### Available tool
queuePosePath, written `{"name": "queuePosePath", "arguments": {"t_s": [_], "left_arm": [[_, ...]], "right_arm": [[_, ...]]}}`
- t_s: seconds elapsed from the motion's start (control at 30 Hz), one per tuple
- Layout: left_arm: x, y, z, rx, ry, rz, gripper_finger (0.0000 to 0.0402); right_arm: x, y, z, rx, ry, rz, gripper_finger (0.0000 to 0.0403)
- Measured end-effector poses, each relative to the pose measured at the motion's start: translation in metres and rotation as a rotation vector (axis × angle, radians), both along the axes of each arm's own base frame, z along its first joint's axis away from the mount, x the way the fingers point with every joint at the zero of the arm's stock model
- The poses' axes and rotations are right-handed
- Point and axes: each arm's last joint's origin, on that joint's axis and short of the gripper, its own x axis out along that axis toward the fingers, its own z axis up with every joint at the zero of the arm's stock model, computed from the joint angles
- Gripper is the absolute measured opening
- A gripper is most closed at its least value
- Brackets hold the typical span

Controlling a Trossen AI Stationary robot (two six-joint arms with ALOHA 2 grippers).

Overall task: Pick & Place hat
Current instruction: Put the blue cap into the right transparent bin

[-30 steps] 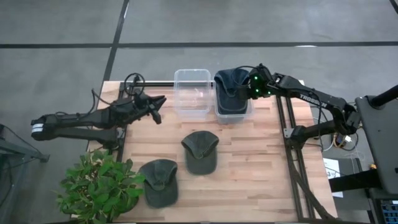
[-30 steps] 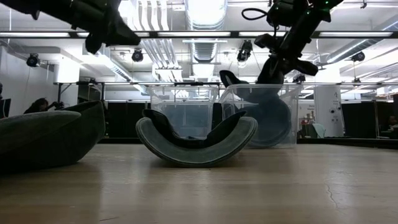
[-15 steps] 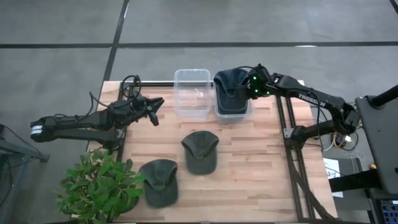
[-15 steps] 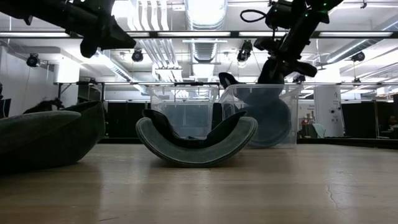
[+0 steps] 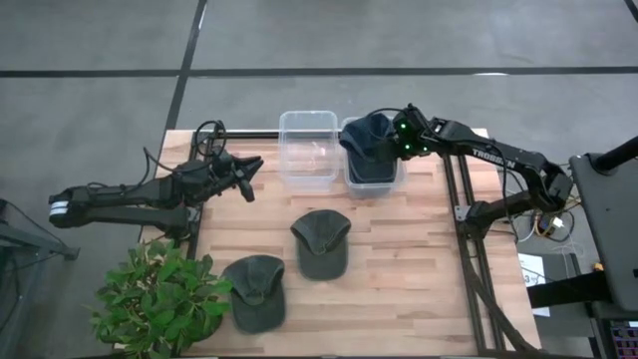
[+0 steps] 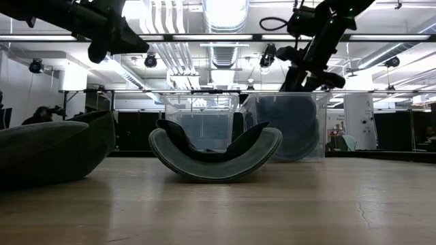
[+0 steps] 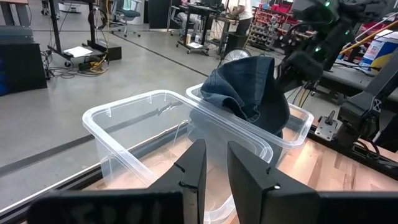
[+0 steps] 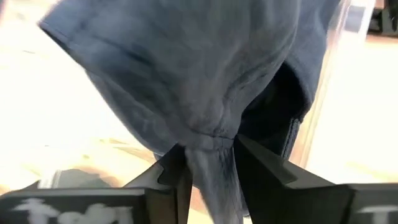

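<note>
The top of the dark blue hat bunches over the clear bin's rim, so my right gripper will grip the hat's fold [image 8: 210,155] again, lift the hat clear and lower it inside.
A dark blue hat [image 5: 367,140] lies bunched in the right clear bin [image 5: 375,182], its crown rising above the rim [image 7: 249,93]. My right gripper [image 8: 211,168] hangs over that bin, slanting down, its fingers a little apart with a fold of the hat between them. Two grey-green hats [image 5: 321,242] [image 5: 256,290] rest on the wooden table, opening up. My left gripper [image 7: 216,168] hovers level at the table's left, left of the bins, open by a narrow gap with nothing in it. My right gripper has a gathered fold of the blue hat's cloth [image 8: 210,146] between its two fingers, which come from above, slanting down. Whether the fingers [image 8: 177,171] still touch the fold, I cannot tell. The rest of the hat lies in the bin.
A second clear bin [image 5: 308,150] stands next to the right one, on its left. A potted plant [image 5: 159,299] fills the table's near left corner. A metal frame [image 5: 464,199] runs along the right edge.
The blue hat has sunk into the right bin: the part that stood above the rim in the low view no longer shows there. My right gripper stays over the bin.
</note>
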Motion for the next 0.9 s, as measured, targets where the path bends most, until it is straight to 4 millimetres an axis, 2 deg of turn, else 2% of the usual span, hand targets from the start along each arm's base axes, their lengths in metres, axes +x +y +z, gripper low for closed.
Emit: {"name": "queuePosePath", "arguments": {"t_s": [0.3, 0.57, 0.7, 0.9], "left_arm": [[0.0, 0.0, 0.0, 0.0, 0.0, 0.0, 0.0058], [0.0, 0.0, 0.0, -0.003, -0.003, -0.001, 0.0058], [0.0, 0.0, 0.0, -0.012, -0.008, 0.0, 0.0058], [0.0, 0.0, 0.0, -0.021, -0.014, 0.0, 0.0058]], "right_arm": [[-0.018, 0.013, 0.028, -0.081, -0.088, 0.006, 0.0114], [-0.035, 0.022, 0.051, -0.253, -0.13, 0.022, 0.0109], [-0.03, 0.018, 0.052, -0.304, -0.128, 0.052, 0.0105], [-0.015, 0.007, 0.033, -0.287, -0.027, 0.091, 0.0078]]}}
